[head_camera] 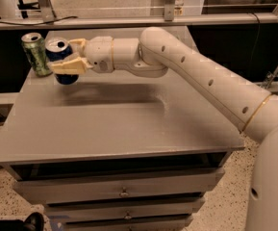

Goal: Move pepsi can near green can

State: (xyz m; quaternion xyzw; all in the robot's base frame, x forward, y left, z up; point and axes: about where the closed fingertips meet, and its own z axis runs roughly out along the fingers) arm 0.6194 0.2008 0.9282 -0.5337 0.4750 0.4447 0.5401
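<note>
The robot's gripper will let go of the pepsi can near the grey table's left edge (68,72), upright and close beside the green can.
The pepsi can (60,52) is dark blue with a silver top and is held upright in my gripper (71,56), whose cream fingers (70,66) are shut around its sides. The can hangs just above the grey table (119,119) near its far left corner. The green can (36,53) stands upright at that corner, right beside the pepsi can on its left, with a very small gap. My white arm reaches in from the right across the table.
The arm hides the far middle of the table, where a chip bag lay earlier. The table has drawers (124,189) below its front edge. A railing (129,20) runs behind the table. The left table edge is close to the green can.
</note>
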